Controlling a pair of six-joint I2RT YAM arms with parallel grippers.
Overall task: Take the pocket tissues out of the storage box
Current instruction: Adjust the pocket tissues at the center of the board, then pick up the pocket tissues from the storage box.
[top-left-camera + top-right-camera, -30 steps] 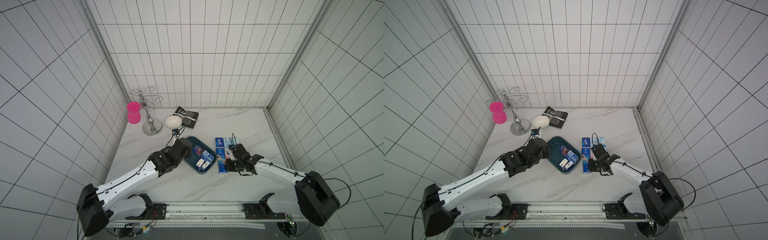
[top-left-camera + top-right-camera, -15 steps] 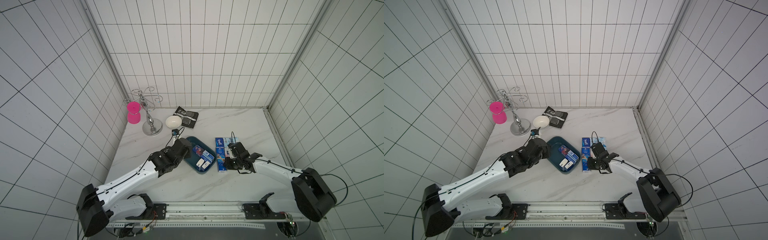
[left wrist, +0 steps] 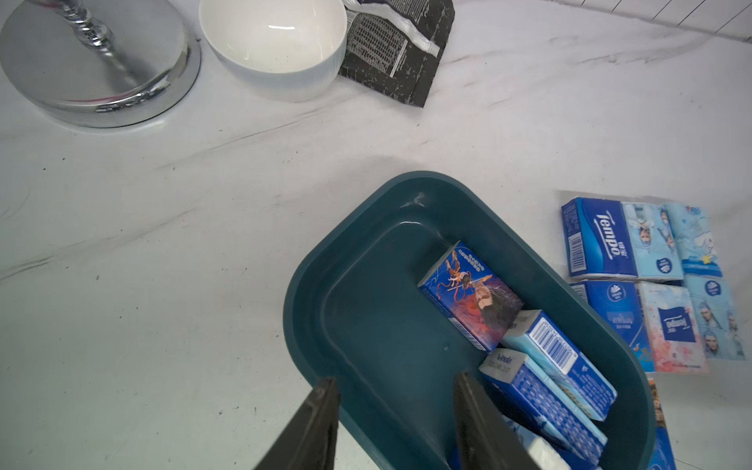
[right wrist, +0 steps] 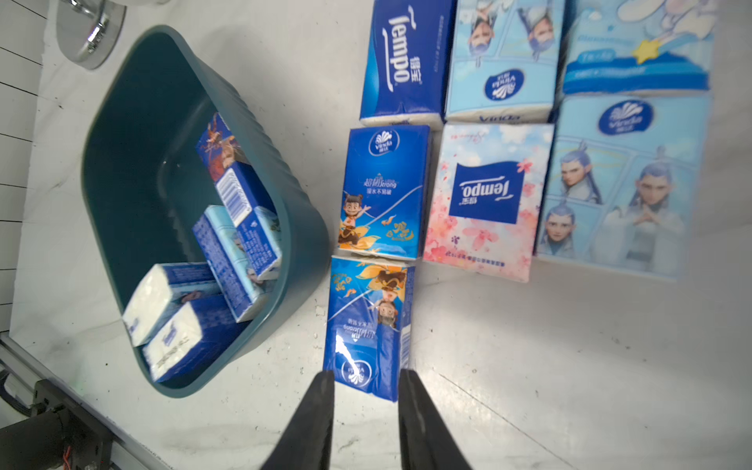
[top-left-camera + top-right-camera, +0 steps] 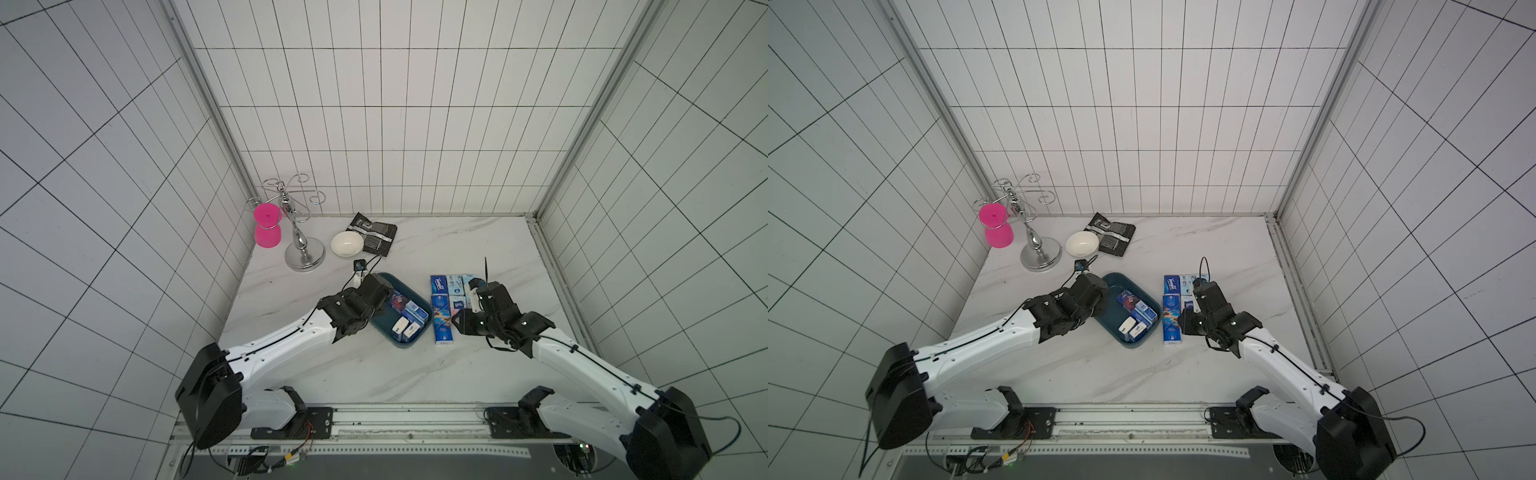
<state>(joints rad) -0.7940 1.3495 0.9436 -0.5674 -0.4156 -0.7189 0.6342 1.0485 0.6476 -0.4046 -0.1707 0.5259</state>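
Note:
My left gripper grabs the long edge [image 5: 393, 302] [image 3: 441, 304] of the orange-printed blue packet next, the one nearest the empty end of the storage box.
The teal storage box [image 5: 409, 343] sits mid-table with several pocket tissues [image 3: 468, 293] still inside, crowded toward one end. Several more packets [image 4: 488, 195] lie flat in rows on the marble just right of it. My left gripper [image 3: 396, 390] is open and hovers above the box's rim, holding nothing. My right gripper [image 4: 366, 378] is low over the table, its jaws slightly apart. The end of a dark blue packet [image 4: 368, 317] lies loose below its fingertips, at the near end of the row closest to the box.
At the back left stand a chrome stand [image 5: 303, 253], a pink cup [image 5: 268, 226], a white bowl [image 5: 347, 244] and a black-and-silver pouch [image 5: 376, 235]. Tiled walls close in the table on three sides. Bare marble lies in front of the box.
My right gripper's jaws have parted from shut, and the dark blue packet now rests on the table below their tips. The left arm has come down a little.

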